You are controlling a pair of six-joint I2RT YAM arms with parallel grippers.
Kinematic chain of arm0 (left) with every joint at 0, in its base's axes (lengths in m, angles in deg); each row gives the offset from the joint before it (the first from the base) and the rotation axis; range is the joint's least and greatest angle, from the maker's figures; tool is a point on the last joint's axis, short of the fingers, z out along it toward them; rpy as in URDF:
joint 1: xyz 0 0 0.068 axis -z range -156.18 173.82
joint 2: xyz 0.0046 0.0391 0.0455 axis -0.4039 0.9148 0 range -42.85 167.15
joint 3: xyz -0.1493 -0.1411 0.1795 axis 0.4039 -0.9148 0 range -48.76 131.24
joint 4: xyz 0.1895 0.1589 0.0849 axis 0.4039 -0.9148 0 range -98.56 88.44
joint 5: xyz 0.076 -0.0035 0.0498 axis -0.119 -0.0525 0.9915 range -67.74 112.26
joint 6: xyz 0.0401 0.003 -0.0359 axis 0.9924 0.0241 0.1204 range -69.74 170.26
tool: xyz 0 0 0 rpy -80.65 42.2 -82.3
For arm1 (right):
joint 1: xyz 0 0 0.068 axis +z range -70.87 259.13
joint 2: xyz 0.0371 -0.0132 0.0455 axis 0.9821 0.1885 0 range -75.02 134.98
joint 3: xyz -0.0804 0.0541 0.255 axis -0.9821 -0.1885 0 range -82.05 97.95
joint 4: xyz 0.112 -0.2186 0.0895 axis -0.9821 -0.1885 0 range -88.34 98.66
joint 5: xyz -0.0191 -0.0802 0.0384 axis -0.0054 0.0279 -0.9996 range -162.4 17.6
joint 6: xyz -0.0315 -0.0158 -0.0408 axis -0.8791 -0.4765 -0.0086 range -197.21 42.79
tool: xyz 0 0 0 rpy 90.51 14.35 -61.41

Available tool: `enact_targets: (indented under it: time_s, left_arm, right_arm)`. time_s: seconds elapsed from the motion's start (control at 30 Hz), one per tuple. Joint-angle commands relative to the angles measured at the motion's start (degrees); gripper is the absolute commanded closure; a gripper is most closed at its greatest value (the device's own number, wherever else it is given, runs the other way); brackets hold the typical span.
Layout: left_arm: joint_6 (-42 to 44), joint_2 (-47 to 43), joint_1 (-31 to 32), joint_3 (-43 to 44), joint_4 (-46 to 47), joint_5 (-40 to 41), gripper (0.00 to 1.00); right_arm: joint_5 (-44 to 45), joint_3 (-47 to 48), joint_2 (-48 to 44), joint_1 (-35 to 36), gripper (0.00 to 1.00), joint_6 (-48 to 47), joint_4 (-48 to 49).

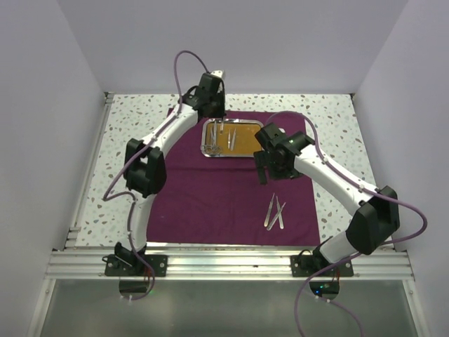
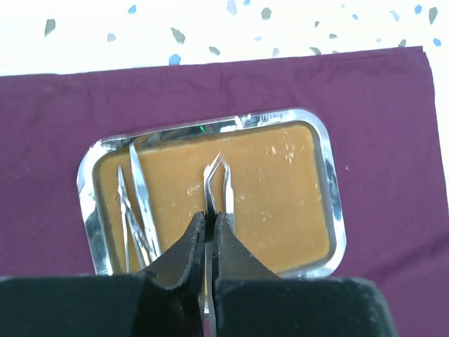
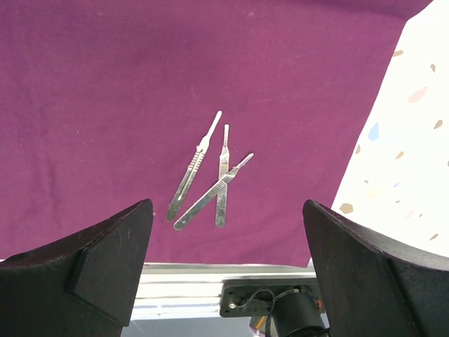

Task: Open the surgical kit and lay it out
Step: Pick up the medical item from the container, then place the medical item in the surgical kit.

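Next, I lay the curved-tip tweezers on the cloth [image 1: 193, 222] with my left gripper, near its front hem, across from the fanned steel handles.
The dark purple cloth wrap [image 1: 210, 203] lies spread flat on the table. On its far part stands the steel tray [image 1: 231, 157] with an orange-brown liner. My left gripper [image 1: 219, 121] hangs over the tray, shut on a thin pair of silver tweezers [image 2: 218, 184] whose curved tips stick out past my fingertips above the liner. Ring-handled tools [image 2: 137, 210] lie at the left end of the tray [image 2: 331, 203]. Three slim steel handles [image 3: 209, 177] rest fanned on the cloth near its front right. My right gripper [image 3: 228, 203] hovers open above them, holding nothing; in the top view the right gripper [image 1: 264, 172] is just right of the tray.
Speckled white tabletop [image 1: 337, 119] surrounds the cloth. White walls close in the left, right and far sides. An aluminium rail [image 1: 231, 263] with both arm bases runs along the near edge, just beyond the cloth's front hem [image 3: 210, 261].
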Motion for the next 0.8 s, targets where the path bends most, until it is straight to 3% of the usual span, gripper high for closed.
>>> enact_targets:
  time_s: [0.0,0.17,0.3,0.5,0.77]
  left_arm:
    - [-1.3,-8.7,1.8,-8.1,-1.5,2.0,1.00]
    - [-5.6,-21.2,6.2,-25.2,-0.6,4.7,1.00]
    - [-9.1,-34.8,13.4,-41.7,-4.5,10.7,1.00]
    - [-21.1,-54.1,19.1,-65.8,-3.6,12.8,1.00]
    - [-29.5,-63.2,26.2,-79.9,-2.0,17.0,1.00]
  right_arm:
    - [0.3,0.9,-3.0,-0.2,0.08,-2.3,0.6]
    - [-0.1,0.5,-5.2,-0.3,0.07,-3.1,0.5]
    - [-2.7,-2.8,-9.4,-0.6,0.06,-1.9,1.7]
    - [-5.5,-8.3,-13.8,-0.7,0.06,0.2,4.3]
    - [-6.5,-8.5,-13.9,-0.7,0.06,-2.4,4.8]
